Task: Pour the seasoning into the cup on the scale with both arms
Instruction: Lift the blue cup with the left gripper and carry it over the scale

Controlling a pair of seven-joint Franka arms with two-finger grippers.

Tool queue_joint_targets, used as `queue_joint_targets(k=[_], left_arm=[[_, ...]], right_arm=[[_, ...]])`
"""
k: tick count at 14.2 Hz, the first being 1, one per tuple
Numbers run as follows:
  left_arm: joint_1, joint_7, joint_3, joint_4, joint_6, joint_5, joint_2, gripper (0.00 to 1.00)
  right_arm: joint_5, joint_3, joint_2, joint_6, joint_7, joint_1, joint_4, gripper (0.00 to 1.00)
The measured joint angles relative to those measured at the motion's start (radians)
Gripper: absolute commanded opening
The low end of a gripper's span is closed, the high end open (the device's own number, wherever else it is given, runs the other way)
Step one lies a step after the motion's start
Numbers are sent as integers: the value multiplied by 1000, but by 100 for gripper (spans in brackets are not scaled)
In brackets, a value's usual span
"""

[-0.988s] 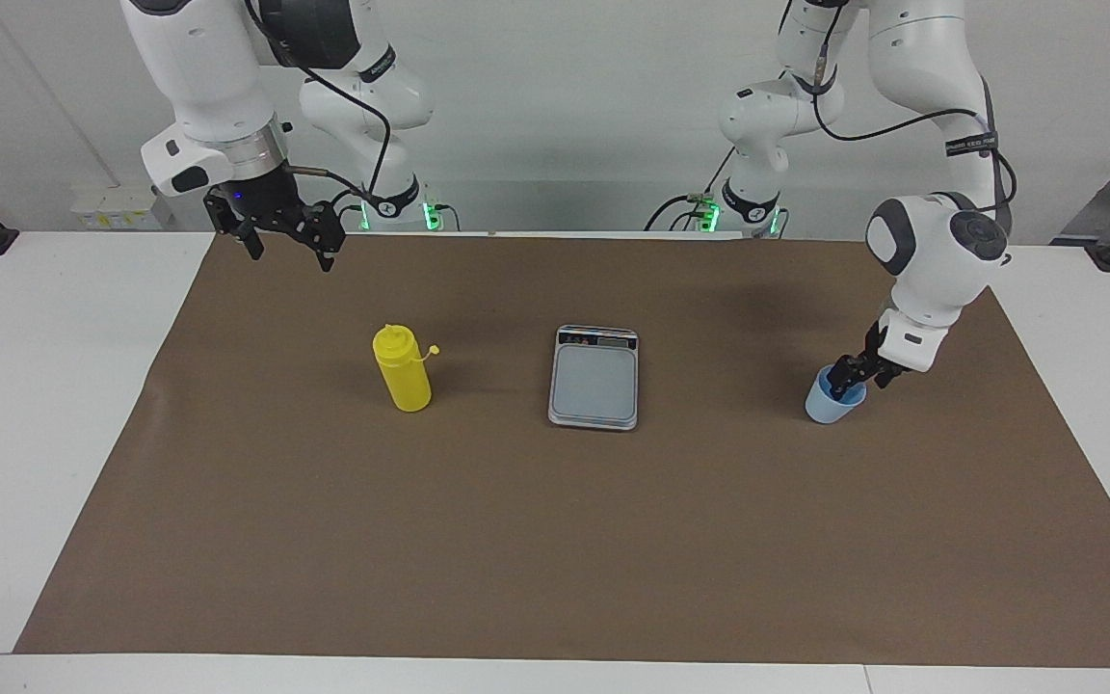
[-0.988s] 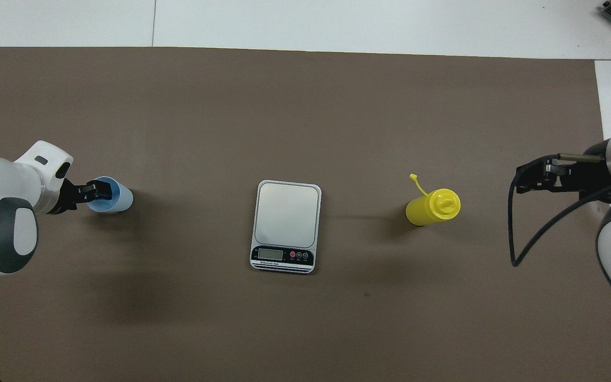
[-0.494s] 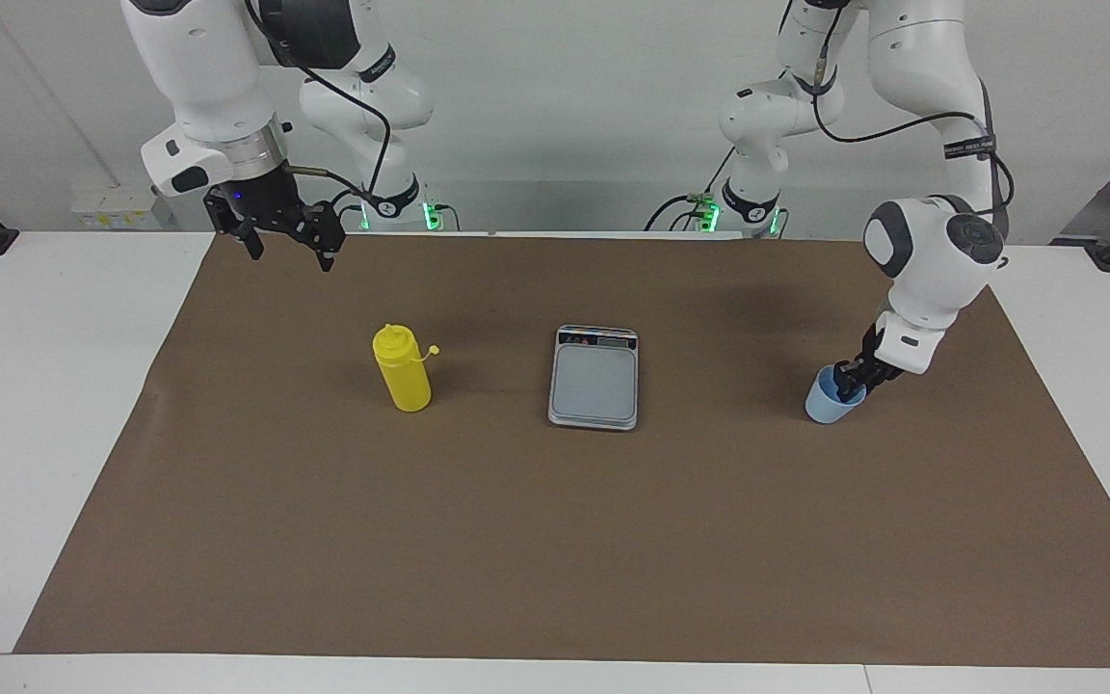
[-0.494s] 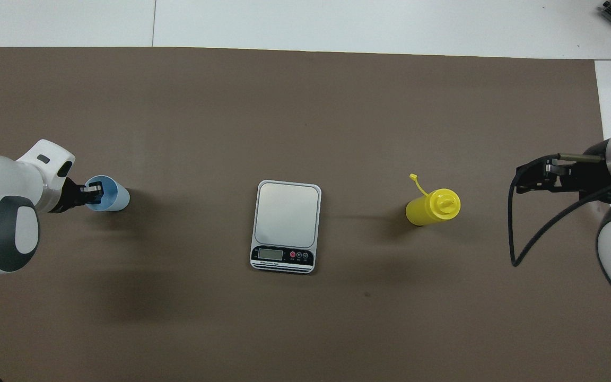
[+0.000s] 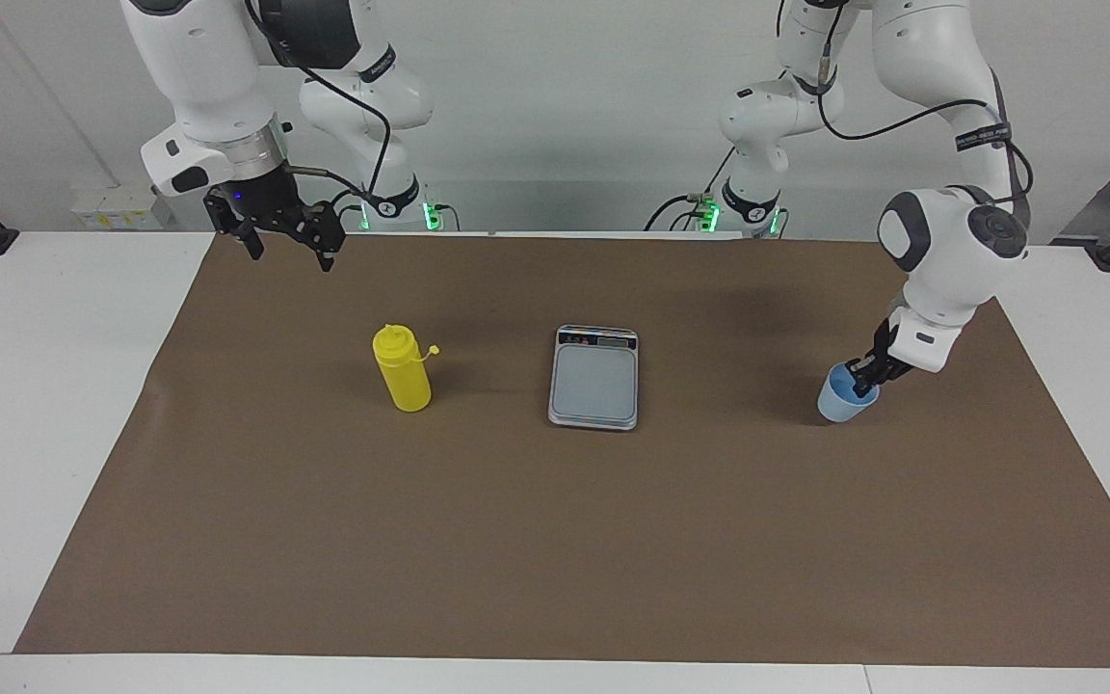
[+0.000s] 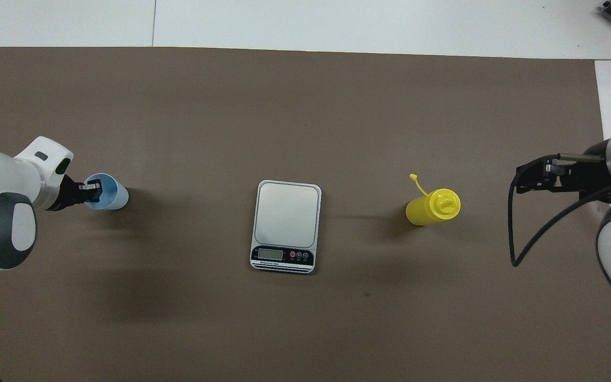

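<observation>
Next, I release the light-blue cup with my left gripper on the grey scale's plate point(image 6: 284, 201), well clear of the scale's display.
The light-blue cup point(image 5: 842, 403) point(image 6: 113, 195) is at the left arm's end of the brown mat, slightly tilted. My left gripper point(image 5: 865, 379) point(image 6: 91, 192) is shut on its rim, one finger inside the cup and one outside. Whether the cup still rests on the mat I cannot tell. The grey scale point(image 5: 594, 381) point(image 6: 287, 212) lies mid-mat with nothing on its plate. The yellow seasoning bottle point(image 5: 402, 371) point(image 6: 433, 207) stands upright beside it toward the right arm's end, its cap hanging loose. My right gripper point(image 5: 287, 249) point(image 6: 520, 180) waits open in the air over the mat's edge by its base.
A brown mat point(image 5: 555, 540) point(image 6: 305, 106) covers most of the white table point(image 5: 44, 386). A black cable point(image 6: 528, 239) loops from the right arm's wrist. Nothing else stands on the mat.
My left gripper has shut on the cup's rim and drawn the cup a little toward the left arm's end of the table. The right arm has not moved.
</observation>
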Motion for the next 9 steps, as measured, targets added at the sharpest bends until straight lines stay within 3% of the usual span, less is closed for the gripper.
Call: queue_joint_targets(k=[5,9], left_arm=[[-17,-114,-128,115,-90,-20,-23,0],[-171,-319,-171,102,-48,-20,-12,0]], right_arm=[[0,0,0,0,0,-8,0,100],[0,0,0,0,0,-9,0,100]])
